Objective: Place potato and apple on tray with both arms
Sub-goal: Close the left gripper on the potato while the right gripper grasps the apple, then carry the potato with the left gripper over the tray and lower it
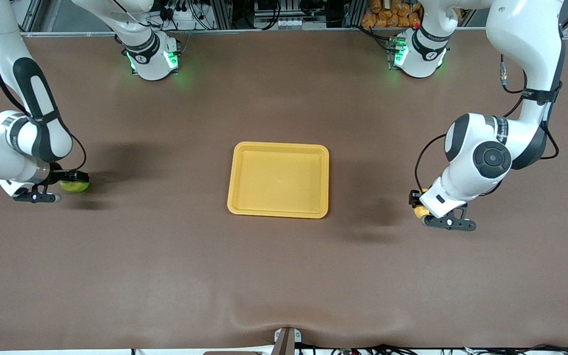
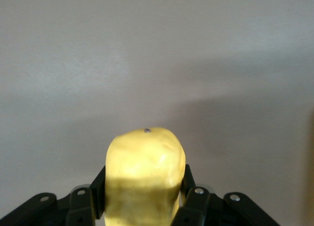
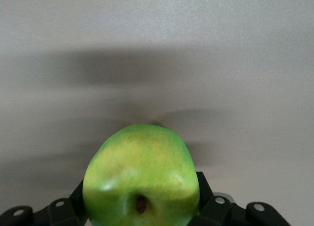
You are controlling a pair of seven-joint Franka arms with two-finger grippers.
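Note:
I should use my left gripper to let go of the yellow-tan potato on the yellow-orange tray, just inside the rim (image 1: 315,181) nearest that gripper.
The yellow-orange tray (image 1: 238,162) lies bare in the middle of the brown table. My left gripper (image 1: 418,206) is shut on the yellow-tan potato (image 1: 419,211), raised over the table toward the left arm's end; in the left wrist view the potato (image 2: 145,174) sits between the black fingers (image 2: 195,199). My right gripper (image 1: 73,181) is shut on the green apple (image 1: 74,187), raised over the table toward the right arm's end; the right wrist view shows the apple (image 3: 141,179) with its stem dimple, gripped on both sides by the fingers (image 3: 208,196).
Both arm bases (image 1: 153,56) stand at the table's top edge with green lights. A small mount (image 1: 284,340) sits at the table's front edge. Cables and orange items lie off the table at the top.

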